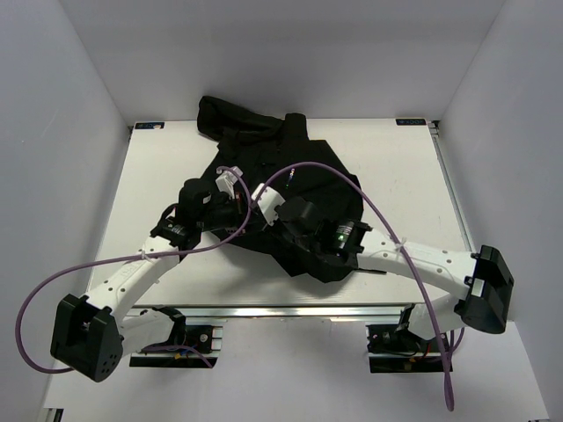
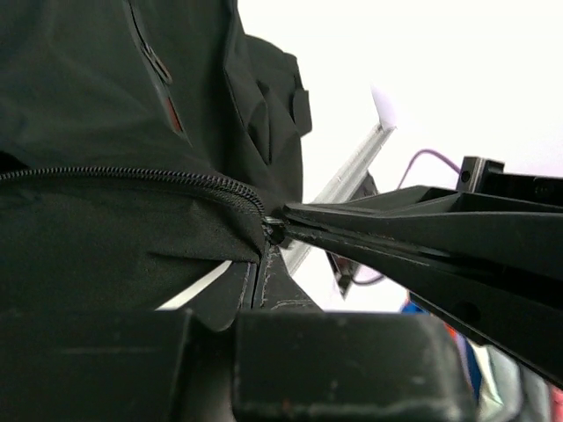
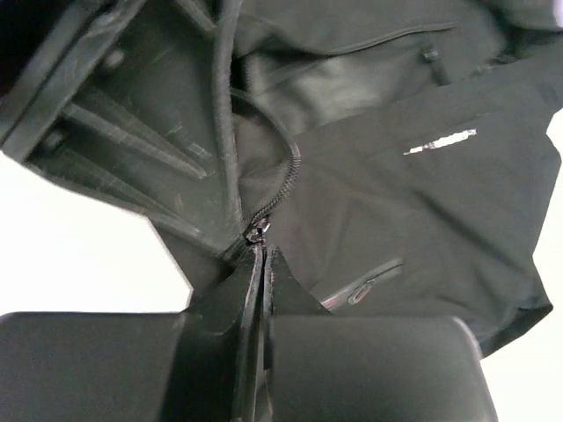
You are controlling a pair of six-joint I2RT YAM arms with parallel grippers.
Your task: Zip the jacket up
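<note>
My left gripper is pinching fabric close against the zipper pull. Next, my right gripper backs off with the pull while my left gripper takes the hem (image 3: 211, 267) below it.
The black jacket (image 1: 290, 171) lies bunched in the middle of the white table (image 1: 405, 185). Both grippers meet over its near-left part. My left gripper (image 2: 261, 253) is shut on a fold of jacket fabric right at the end of the zipper (image 2: 158, 176). My right gripper (image 3: 262, 253) is shut on the small metal zipper pull (image 3: 255, 233), with the zipper teeth (image 3: 288, 176) curving away beyond it. In the left wrist view the right gripper's fingers (image 2: 396, 233) come in from the right and pinch at the zipper's end. How much of the zipper is closed is hidden by folds.
Purple cables (image 1: 374, 204) arc over the jacket and the right arm. White walls enclose the table on three sides. An aluminium rail (image 1: 290, 310) runs along the near edge between the arm bases.
</note>
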